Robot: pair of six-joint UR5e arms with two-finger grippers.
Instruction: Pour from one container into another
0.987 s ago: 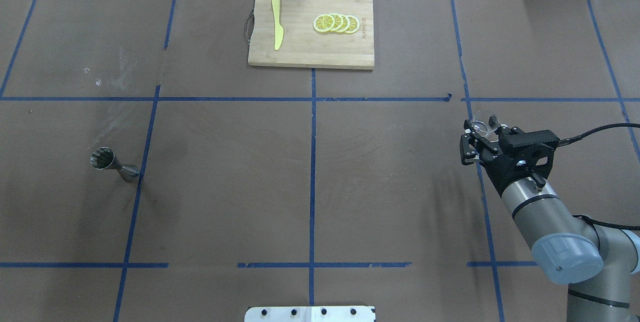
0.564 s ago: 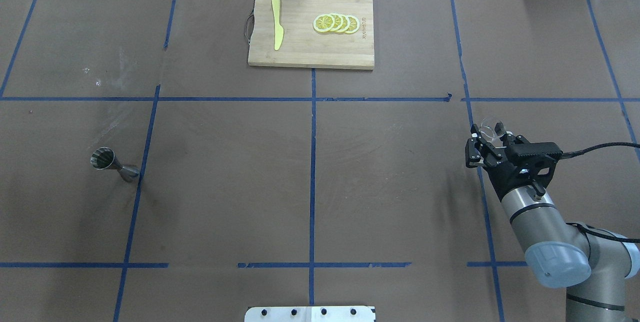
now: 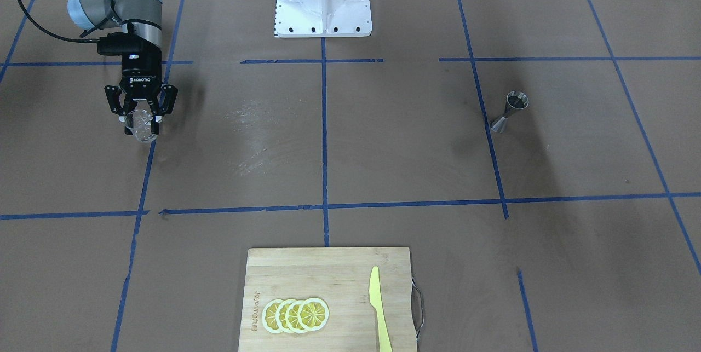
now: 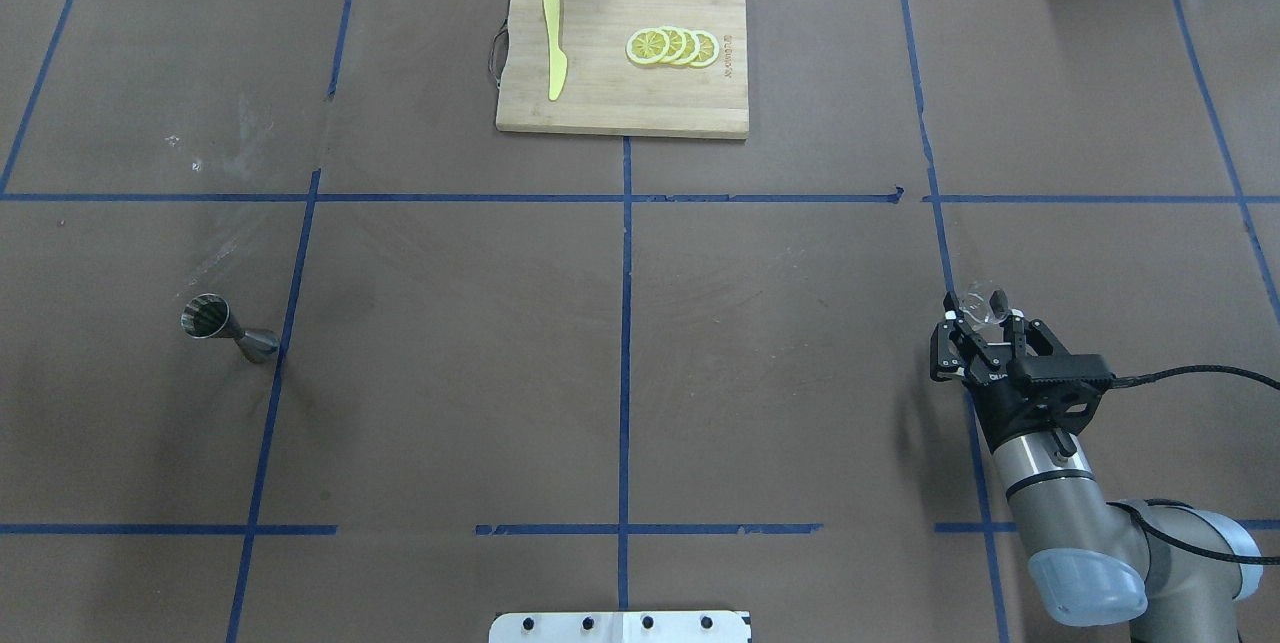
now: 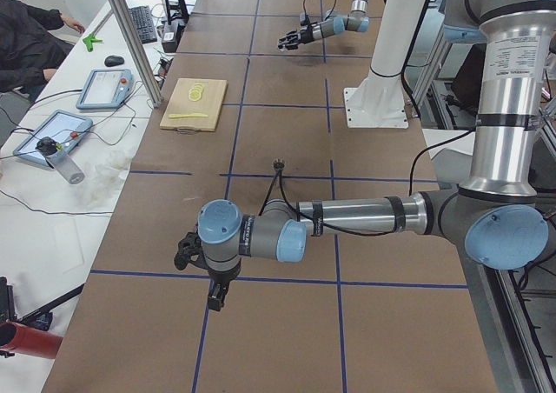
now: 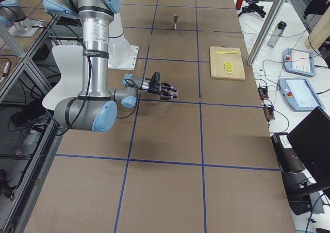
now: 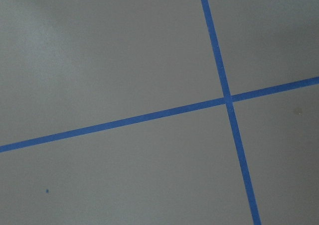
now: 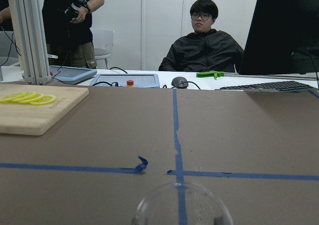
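Note:
The glass cup, now held near a blue tape line, will go down on the table (image 3: 145, 135) from my right gripper, against the long blue tape line, between its crossings.
My right gripper (image 4: 984, 326) is shut on the one container, a small clear glass cup (image 4: 981, 307), at the table's right side near a blue tape line. In the front-facing view the glass cup (image 3: 143, 126) sits between the right gripper's (image 3: 141, 117) black fingers. Its rim (image 8: 182, 204) fills the bottom of the right wrist view. The other container, a metal hourglass jigger (image 4: 226, 328), stands upright far off on the table's left side, also visible as the jigger (image 3: 510, 110). My left gripper (image 5: 185, 252) shows only in the exterior left view, high above the table.
A wooden cutting board (image 4: 620, 108) lies at the far middle with lemon slices (image 4: 672, 46) and a yellow knife (image 4: 553, 43). The robot's base plate (image 4: 620, 626) is at the near edge. A seated person (image 8: 204, 43) and a standing one are beyond the table's far side.
My right gripper has drawn back toward the robot's side with the glass cup still in it. The jigger has not moved.

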